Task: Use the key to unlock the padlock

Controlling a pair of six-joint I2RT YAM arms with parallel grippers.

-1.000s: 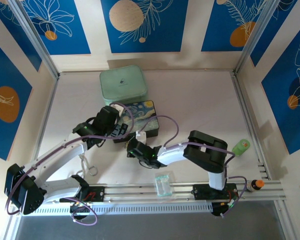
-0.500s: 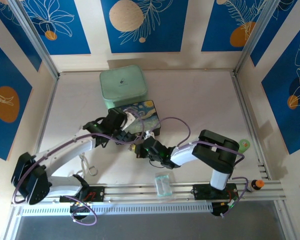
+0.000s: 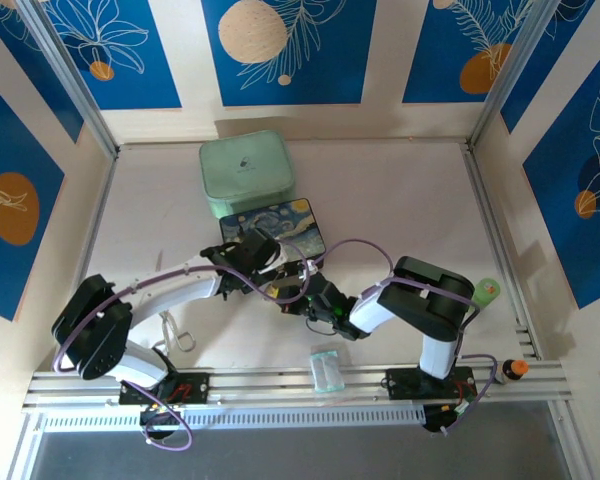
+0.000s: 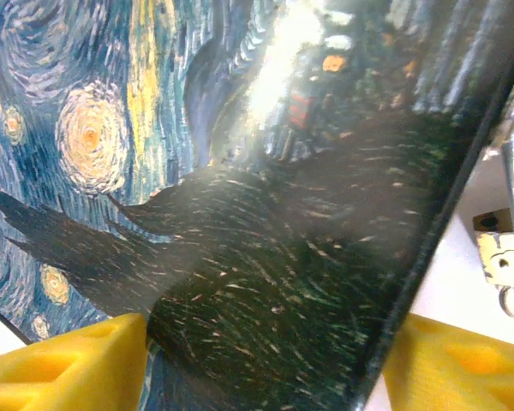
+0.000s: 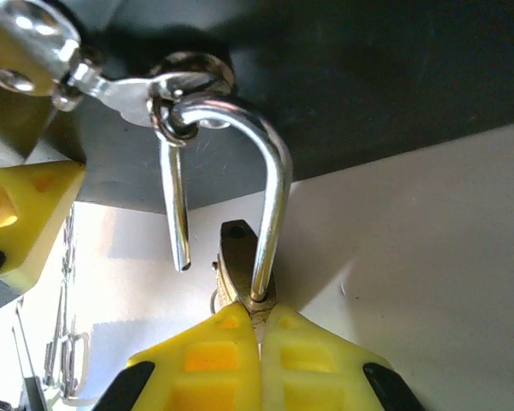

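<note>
My right gripper is to regrip the brass body (image 5: 238, 260) and slide the short leg out before carrying the padlock away, because the shackle's bend hooks through the hasp's ring.
The padlock (image 5: 242, 272) has a brass body and a silver shackle (image 5: 270, 171). The shackle hangs in the ring (image 5: 188, 79) of the box's hasp, and its short leg hangs free of the body. My right gripper (image 5: 259, 330) is shut on the padlock's body from below; from above it (image 3: 298, 285) sits at the front edge of the starry-night box (image 3: 275, 222). The key is hidden. My left gripper (image 4: 265, 364) is open, its yellow fingers (image 4: 68, 368) standing on either side of the box's front corner (image 4: 325, 282). Whether they touch the box I cannot tell.
A mint-green case (image 3: 245, 168) stands behind the box. A clear plastic packet (image 3: 327, 368) lies near the front rail. At the right edge sit a green bottle (image 3: 483, 292) and an orange-capped one (image 3: 517, 368). A loose white cord (image 3: 175, 335) lies by the left arm.
My left arm has swung right to the box's front corner and its jaws have narrowed. My right gripper has shifted right, staying shut on the padlock.
</note>
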